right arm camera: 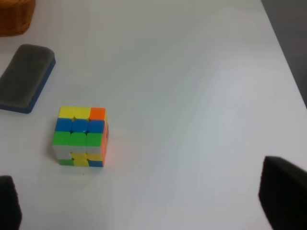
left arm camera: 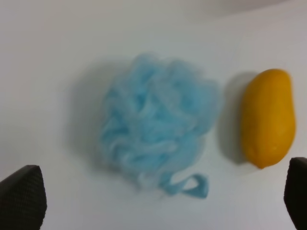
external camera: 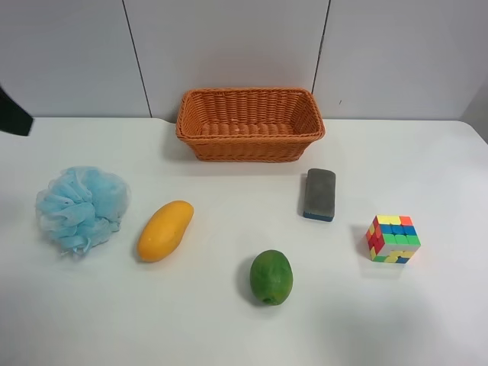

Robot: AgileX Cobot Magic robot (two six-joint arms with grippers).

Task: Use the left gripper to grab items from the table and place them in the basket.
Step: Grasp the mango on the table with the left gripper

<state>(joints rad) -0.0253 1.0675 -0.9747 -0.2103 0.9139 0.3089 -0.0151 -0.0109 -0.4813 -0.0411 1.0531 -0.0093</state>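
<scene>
Next, my left gripper closes around the middle of the mango (external camera: pixel 166 229) beside the light-blue pouf.
The wicker basket (external camera: pixel 250 122) stands empty at the back of the white table (external camera: pixel 427 160). On the table lie a light-blue pouf (external camera: pixel 80 207), a mango (external camera: pixel 165 230), a green fruit (external camera: pixel 271 277), a grey eraser (external camera: pixel 319 194) and a puzzle cube (external camera: pixel 393 239). My left gripper (left arm camera: pixel 160 194) is open and empty, above and apart from the pouf (left arm camera: pixel 156 127), with the mango (left arm camera: pixel 267 117) beside the pouf. My right gripper (right arm camera: pixel 146 208) is open and empty, near the cube (right arm camera: pixel 80 136) and the eraser (right arm camera: pixel 25 76).
A black piece of the arm (external camera: pixel 11 113) shows at the exterior high view's left edge. A grey panelled wall stands behind the basket. The table's edge (right arm camera: pixel 283 52) runs well away from the cube. A corner of the basket (right arm camera: pixel 14 17) shows in the right wrist view.
</scene>
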